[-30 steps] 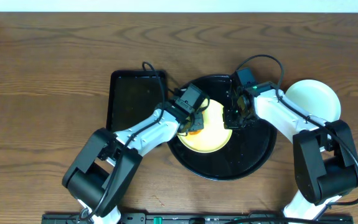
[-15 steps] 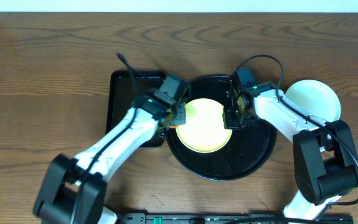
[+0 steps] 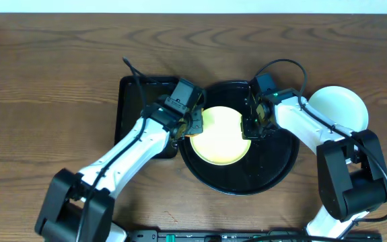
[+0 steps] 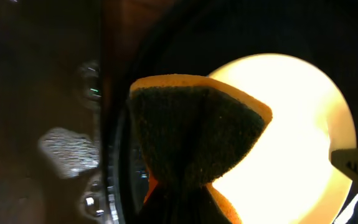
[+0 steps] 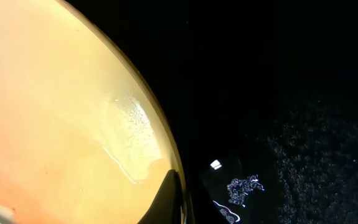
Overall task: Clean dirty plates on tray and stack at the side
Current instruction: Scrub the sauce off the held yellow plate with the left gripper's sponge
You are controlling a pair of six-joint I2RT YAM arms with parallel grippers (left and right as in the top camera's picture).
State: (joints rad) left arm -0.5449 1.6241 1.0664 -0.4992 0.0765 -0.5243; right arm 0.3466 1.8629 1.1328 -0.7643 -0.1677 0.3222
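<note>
The robot's left gripper should release the orange sponge, now held over the plate's rim, on the rectangular tray's bottom (image 3: 155,128) (image 4: 15,127), about midway between the tray's left and right sides.
A pale yellow plate (image 3: 221,138) lies in the round black tray (image 3: 274,158), left of its centre. My left gripper (image 3: 191,125) is shut on an orange sponge with a dark green scrub face (image 4: 197,140), held over the plate's left rim (image 4: 303,149). My right gripper (image 3: 250,128) is shut on the plate's right rim, one finger (image 5: 169,196) lying on the plate (image 5: 60,118) and the other outside its rim. A wet patch (image 5: 132,127) glistens on the plate near that finger. A pale plate (image 3: 339,107) rests on the table right of the tray.
A smaller rectangular black tray (image 3: 143,104) lies against the round tray's left side, under my left arm. Water droplets speckle the round tray's floor (image 5: 303,155). Bare wooden table (image 3: 45,81) surrounds everything.
My left gripper has carried the sponge leftward from the plate's middle to its left rim, and the arm has swung out to the left. The right gripper has kept its hold.
</note>
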